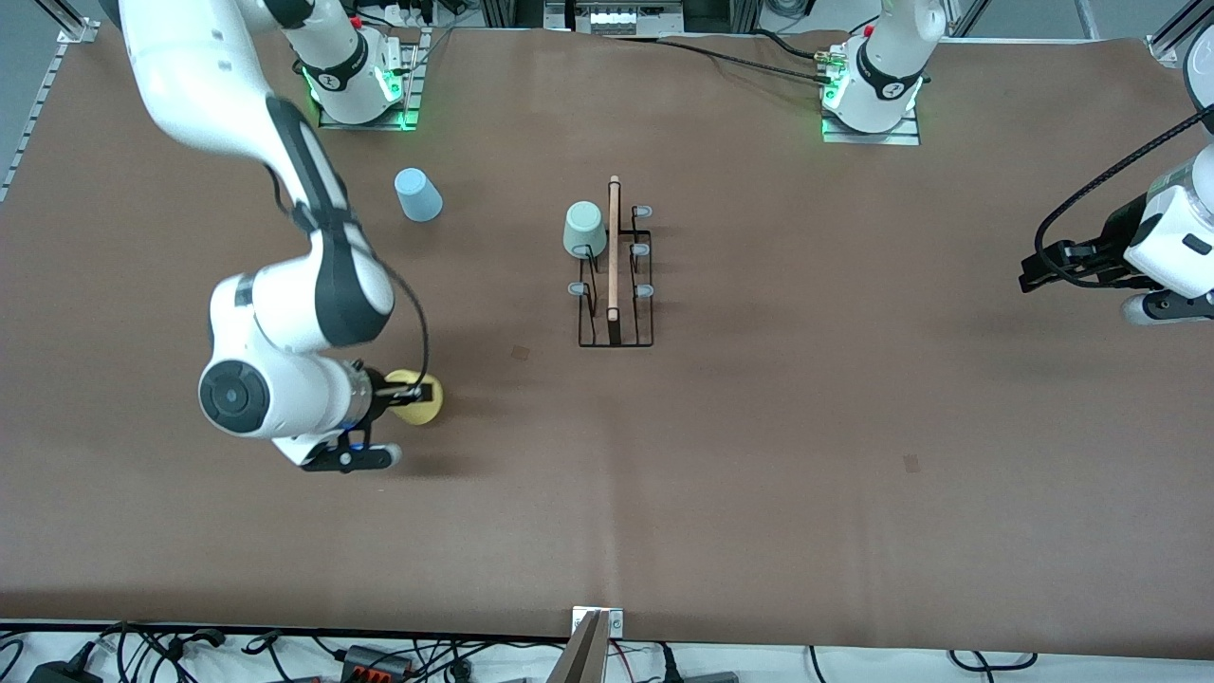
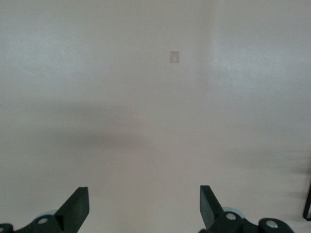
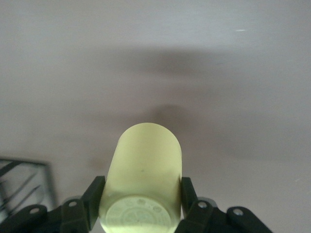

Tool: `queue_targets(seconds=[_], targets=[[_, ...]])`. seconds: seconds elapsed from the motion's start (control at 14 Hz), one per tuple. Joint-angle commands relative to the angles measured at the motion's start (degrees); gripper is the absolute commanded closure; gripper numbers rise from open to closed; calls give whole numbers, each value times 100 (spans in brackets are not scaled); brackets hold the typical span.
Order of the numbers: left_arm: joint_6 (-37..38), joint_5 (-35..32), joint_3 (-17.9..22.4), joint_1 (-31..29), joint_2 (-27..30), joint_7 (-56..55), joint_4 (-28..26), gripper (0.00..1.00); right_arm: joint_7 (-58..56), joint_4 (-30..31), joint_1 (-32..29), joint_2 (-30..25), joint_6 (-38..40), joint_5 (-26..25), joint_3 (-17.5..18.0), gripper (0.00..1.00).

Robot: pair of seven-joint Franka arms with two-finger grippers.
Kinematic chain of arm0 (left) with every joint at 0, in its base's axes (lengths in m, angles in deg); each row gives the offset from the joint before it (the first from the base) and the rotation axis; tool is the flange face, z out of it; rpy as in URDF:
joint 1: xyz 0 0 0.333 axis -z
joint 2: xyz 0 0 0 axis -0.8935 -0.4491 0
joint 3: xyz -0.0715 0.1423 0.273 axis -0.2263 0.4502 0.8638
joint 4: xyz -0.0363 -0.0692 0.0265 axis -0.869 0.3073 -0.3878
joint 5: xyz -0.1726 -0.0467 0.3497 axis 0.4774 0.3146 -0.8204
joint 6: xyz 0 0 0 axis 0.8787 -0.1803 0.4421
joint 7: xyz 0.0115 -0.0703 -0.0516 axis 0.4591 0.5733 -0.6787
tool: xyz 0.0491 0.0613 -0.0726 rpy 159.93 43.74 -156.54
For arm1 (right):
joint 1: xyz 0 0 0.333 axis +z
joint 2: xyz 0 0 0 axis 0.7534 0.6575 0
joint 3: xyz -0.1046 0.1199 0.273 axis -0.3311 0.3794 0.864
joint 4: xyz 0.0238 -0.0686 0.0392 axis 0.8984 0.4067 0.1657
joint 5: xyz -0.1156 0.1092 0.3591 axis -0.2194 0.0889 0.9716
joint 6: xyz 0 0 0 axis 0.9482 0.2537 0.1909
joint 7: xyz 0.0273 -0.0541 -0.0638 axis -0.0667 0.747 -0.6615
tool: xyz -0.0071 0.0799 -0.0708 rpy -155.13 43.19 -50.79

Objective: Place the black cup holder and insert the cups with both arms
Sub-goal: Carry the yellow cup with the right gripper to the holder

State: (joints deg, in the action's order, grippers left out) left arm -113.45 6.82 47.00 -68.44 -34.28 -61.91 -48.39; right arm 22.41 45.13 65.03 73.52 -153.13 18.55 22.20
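Next, I let go of the yellow cup with my right gripper on the holder's empty peg (image 1: pixel 582 298) beside the mint green cup.
The black cup holder (image 1: pixel 616 327) stands at the table's middle, its wooden rod handle (image 1: pixel 614 247) on top. The mint green cup (image 1: pixel 583 230) sits on one of its pegs, on the side toward the right arm's end. The light blue cup (image 1: pixel 417 194) stands upside down on the table near the right arm's base. My right gripper (image 1: pixel 410 392) is shut on the yellow cup (image 1: pixel 422 406), held upside down well above the table; in the right wrist view (image 3: pixel 141 191) its fingers press both sides of the cup (image 3: pixel 146 155). My left gripper (image 1: pixel 1032 273) waits open and empty at the left arm's end (image 2: pixel 144 199).
A corner of the holder shows in the right wrist view (image 3: pixel 24 179). Small dark marks (image 1: pixel 521 352) dot the brown table. A metal bracket (image 1: pixel 593 631) and cables lie along the table edge nearest the front camera.
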Motion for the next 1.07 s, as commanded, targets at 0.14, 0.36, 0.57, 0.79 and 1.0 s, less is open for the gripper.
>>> queue_targets(seconds=[0.14, 0.36, 0.57, 0.79, 1.0], targets=[[48, -28, -19, -42, 60, 139, 4, 0, 1541, -185, 160, -66, 185, -24, 1036, 70], [48, -28, -19, -42, 60, 139, 4, 0, 2098, -176, 686, -66, 168, -130, 1090, 70], [48, -20, -19, -42, 60, 139, 4, 0, 2643, -167, 908, -48, 115, -139, 1090, 70], [48, -20, -19, -42, 60, 148, 4, 0, 2653, -28, 995, -22, 115, -139, 1099, 70], [48, -20, -19, -42, 51, 148, 4, 0, 2670, 123, 1109, -13, 62, -104, 1099, 70]])
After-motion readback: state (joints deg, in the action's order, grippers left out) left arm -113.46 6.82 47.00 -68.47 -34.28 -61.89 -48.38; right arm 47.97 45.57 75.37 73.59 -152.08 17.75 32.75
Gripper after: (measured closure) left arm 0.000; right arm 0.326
